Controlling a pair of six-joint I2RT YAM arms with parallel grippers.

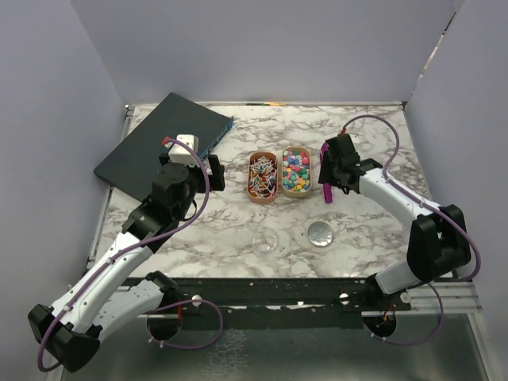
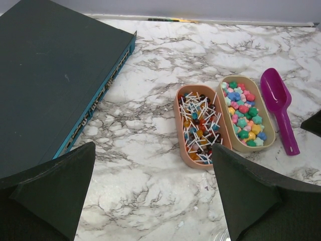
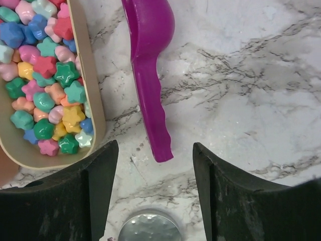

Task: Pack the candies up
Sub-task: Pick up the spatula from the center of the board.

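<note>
The robot's right gripper will next move to the purple scoop beside the beige tray and close on the near half of the scoop's handle [image 1: 327,190] [image 3: 154,121].
The candies lie in two oval trays mid-table. A pink tray [image 1: 263,200] holds small dark, orange and blue sweets with white sticks [image 2: 199,124]. A beige tray [image 1: 296,194] holds bright star-shaped sweets [image 3: 45,75], also seen in the left wrist view [image 2: 244,111]. A purple scoop [image 3: 149,75] lies on the table right of the beige tray [image 3: 86,60]. My right gripper [image 3: 154,145] is open and empty, its jaws either side of the scoop handle's near end. My left gripper [image 2: 153,150] is open and empty, above bare table left of the pink tray [image 2: 177,108].
A dark flat box with a teal edge [image 1: 163,143] lies at the back left. A round metal lid [image 1: 321,233] and a clear round container [image 1: 265,240] sit in front of the trays. The lid also shows in the right wrist view [image 3: 150,228].
</note>
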